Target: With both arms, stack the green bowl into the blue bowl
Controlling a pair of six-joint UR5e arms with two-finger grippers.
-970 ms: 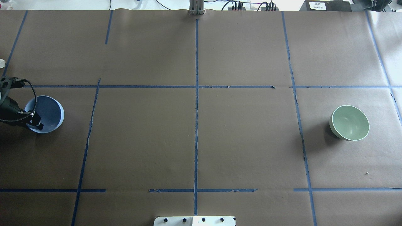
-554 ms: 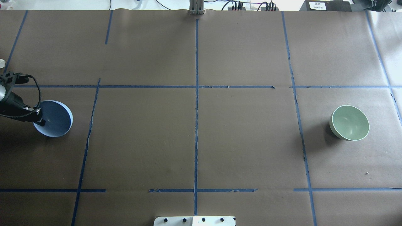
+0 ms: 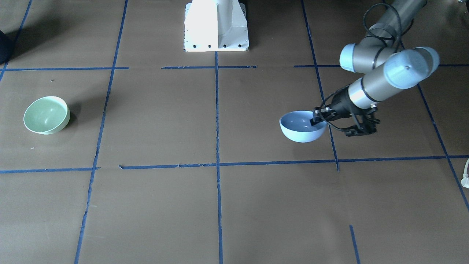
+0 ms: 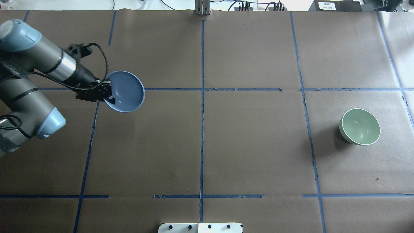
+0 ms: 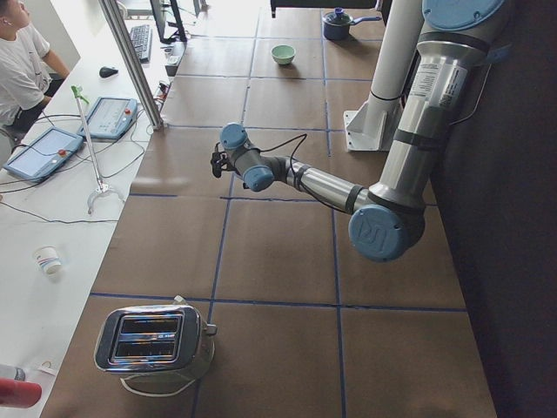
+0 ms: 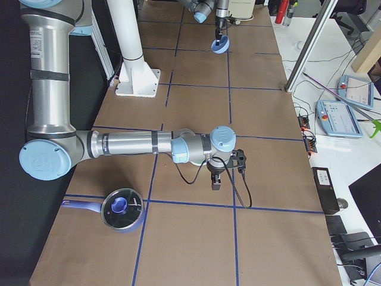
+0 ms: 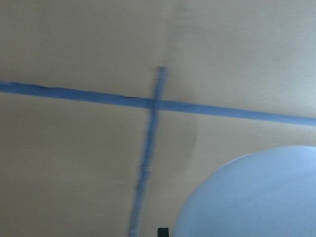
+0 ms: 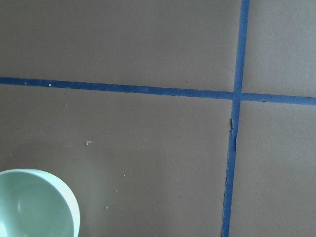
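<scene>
Next, my left gripper releases the blue bowl on the blue tape line [image 3: 216, 116] below the base of the white pedestal. The blue bowl is held tilted above the table.
My left gripper [image 4: 108, 94] is shut on the rim of the blue bowl [image 4: 125, 91] and holds it tilted above the table, left of centre. Both also show in the front view, the gripper [image 3: 318, 119] on the bowl's [image 3: 301, 127] right rim. The bowl's pale outside [image 7: 256, 197] fills the lower right of the left wrist view. The green bowl [image 4: 360, 126] stands upright and alone at the table's right, and shows in the front view [image 3: 46, 114] and at the right wrist view's bottom left [image 8: 34, 205]. My right gripper [image 6: 215, 183] points down; I cannot tell whether it is open.
Blue tape lines [image 4: 202, 97] divide the brown paper table cover. The white pedestal base [image 3: 216, 25] stands at the robot's side. A blue-lidded pot [image 6: 122, 208] sits at the right end, a toaster [image 5: 157, 340] at the left end. An operator sits beyond the table [image 5: 22, 61].
My left arm has lifted the blue bowl from the far left of the table and carried it right and away from the robot. The green bowl has not moved.
</scene>
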